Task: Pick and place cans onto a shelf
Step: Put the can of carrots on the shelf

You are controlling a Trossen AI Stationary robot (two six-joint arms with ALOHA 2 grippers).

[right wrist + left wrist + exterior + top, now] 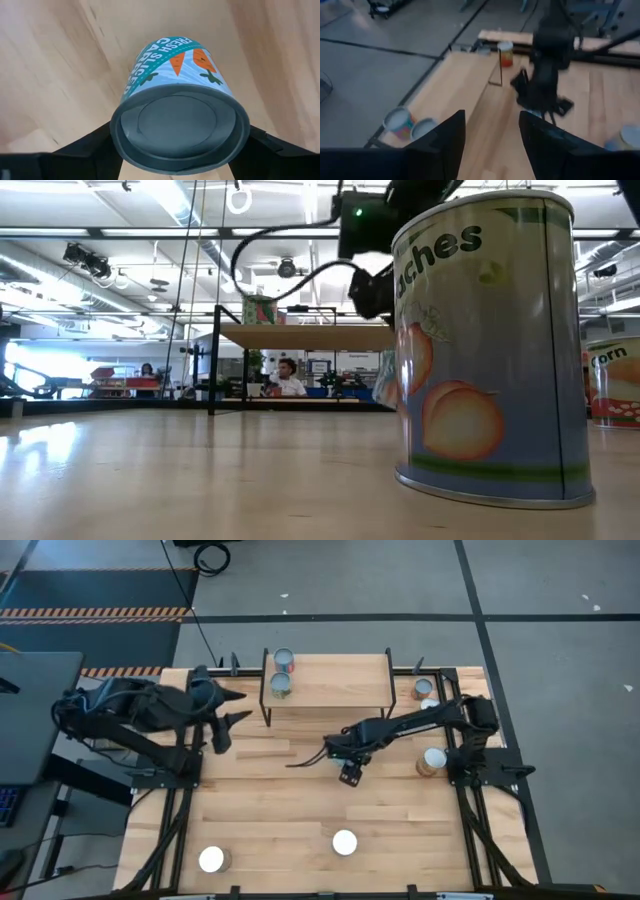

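Next, I stand the carrot can upright, as its body slants away from the fingers of my right gripper, and then take it from straight above its grey end (177, 122).
The shelf (340, 680) stands at the table's far middle, with two cans (282, 673) on its left end. My right gripper (328, 748) reaches over the table's middle in front of the shelf and is shut on a carrot-labelled can (180, 100). My left gripper (236, 708) is open and empty, left of the shelf; its fingers show in the left wrist view (490, 140). Loose cans stand on the table: two at the far right (425, 695), one at the right (433, 760) and two near the front edge (345, 842) (211, 859). A peach can (490, 350) fills the low view. My right gripper pinches the carrot can between its two fingers (95, 142), on opposite sides of the wall just below the rim (116, 131) of its grey end. That end faces the wrist camera and the labelled body points away from it. Whether its far end touches the table does not show.
The shelf's middle and right part (350, 675) carry nothing. A corn can (615, 380) stands at the low view's right edge. The arm bases and black frame rails run along the table's left and right sides. People sit in the room behind (288, 380).
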